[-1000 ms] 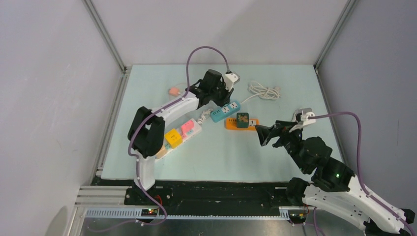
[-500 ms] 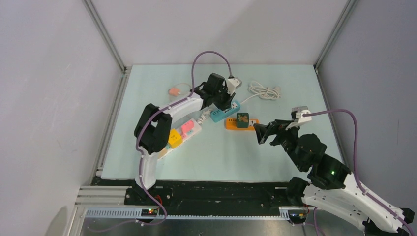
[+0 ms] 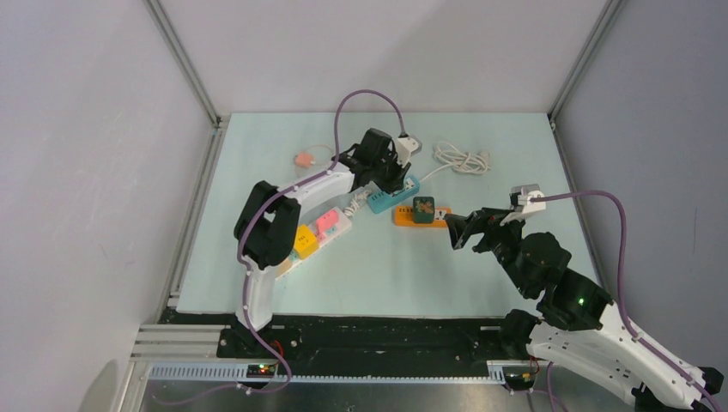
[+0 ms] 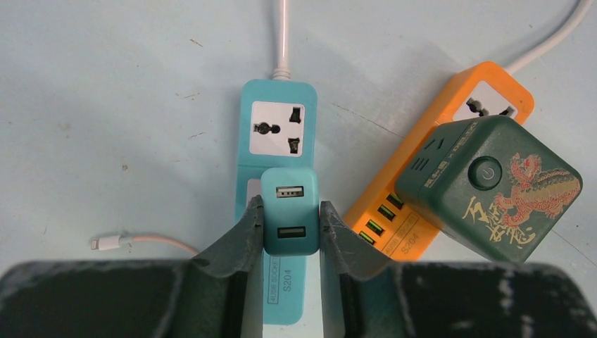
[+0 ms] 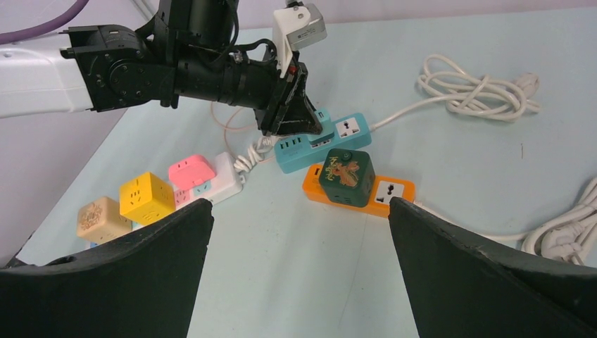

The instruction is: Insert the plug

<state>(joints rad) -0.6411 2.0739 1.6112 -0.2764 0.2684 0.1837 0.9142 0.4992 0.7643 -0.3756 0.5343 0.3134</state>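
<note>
My left gripper is to place the teal USB charger plug. It will release it in the middle socket of the teal power strip (image 3: 393,195) (image 4: 277,205).
My left gripper (image 4: 289,222) is shut on a teal USB charger plug (image 4: 289,210), its fingers (image 4: 248,229) pressing both sides. The plug sits over the middle socket of the teal power strip (image 4: 278,134); whether it is fully seated I cannot tell. In the top view the left gripper (image 3: 391,177) is at the teal strip (image 3: 403,192). My right gripper (image 3: 459,230) is open and empty, just right of the orange strip (image 3: 439,222). In the right wrist view its gap (image 5: 299,218) faces the orange strip (image 5: 391,191).
A dark green cube adapter (image 3: 423,209) sits on the orange strip, beside the teal one (image 4: 493,186). A white strip (image 3: 330,227) carries pink and yellow cubes (image 3: 302,240). A coiled white cable (image 3: 462,158) lies at the back. A thin pink cable (image 4: 141,241) lies left of the gripper.
My left gripper moved down with the plug, over the teal strip, then held still. My right gripper shifted slightly left and stays open.
</note>
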